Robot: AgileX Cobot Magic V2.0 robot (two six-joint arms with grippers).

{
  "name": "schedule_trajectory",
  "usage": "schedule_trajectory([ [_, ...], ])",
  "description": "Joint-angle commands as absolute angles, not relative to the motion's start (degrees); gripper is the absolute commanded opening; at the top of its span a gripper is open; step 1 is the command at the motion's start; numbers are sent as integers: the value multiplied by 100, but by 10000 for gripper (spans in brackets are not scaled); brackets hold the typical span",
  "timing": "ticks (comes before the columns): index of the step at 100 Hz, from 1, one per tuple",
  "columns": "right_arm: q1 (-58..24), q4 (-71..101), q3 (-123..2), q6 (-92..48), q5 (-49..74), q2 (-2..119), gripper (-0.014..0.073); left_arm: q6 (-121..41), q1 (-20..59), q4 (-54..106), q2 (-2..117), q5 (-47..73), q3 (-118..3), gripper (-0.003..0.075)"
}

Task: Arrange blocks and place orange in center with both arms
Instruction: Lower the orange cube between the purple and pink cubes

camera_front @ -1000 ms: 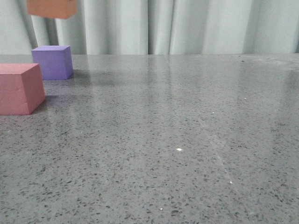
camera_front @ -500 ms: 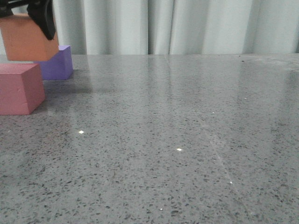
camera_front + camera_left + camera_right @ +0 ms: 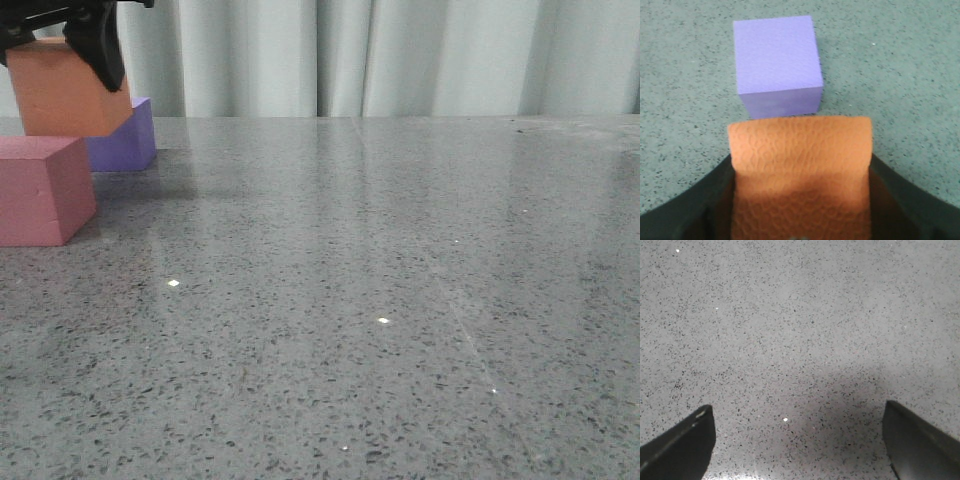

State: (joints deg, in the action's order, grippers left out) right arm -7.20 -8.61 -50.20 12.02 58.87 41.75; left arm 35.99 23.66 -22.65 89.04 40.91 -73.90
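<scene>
The orange cube, now held low over the table, will be released by my left gripper on the table [image 3: 77, 156] between the pink-red cube and the purple cube.
My left gripper [image 3: 62, 62] is shut on the orange cube [image 3: 62, 92] and holds it at the far left of the front view, just above the pink-red cube [image 3: 40, 190]. In the left wrist view the orange cube [image 3: 800, 165] fills the space between my black fingers [image 3: 700, 205], and the purple cube [image 3: 777, 65] sits on the table just beyond it. My right gripper [image 3: 797, 440] is open and empty over bare table; it does not show in the front view.
The grey speckled table [image 3: 380, 300] stretches to the right of the cubes. A pale curtain [image 3: 400, 55] hangs behind the table's far edge.
My left gripper has come down with the orange cube from the top edge of the front view to just above the pink-red cube, in front of the purple cube. The other cubes have not moved.
</scene>
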Motion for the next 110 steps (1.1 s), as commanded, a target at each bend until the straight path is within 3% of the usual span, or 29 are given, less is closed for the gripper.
schedule_trajectory([
  [1,-704,-921,-5147,1153,5619,4154,663,3603,2284,-2338,8670,3779,-7502,99],
  [110,-704,-921,-5147,1153,5619,4154,663,3555,2077,-2199,8809,3154,-7011,99],
])
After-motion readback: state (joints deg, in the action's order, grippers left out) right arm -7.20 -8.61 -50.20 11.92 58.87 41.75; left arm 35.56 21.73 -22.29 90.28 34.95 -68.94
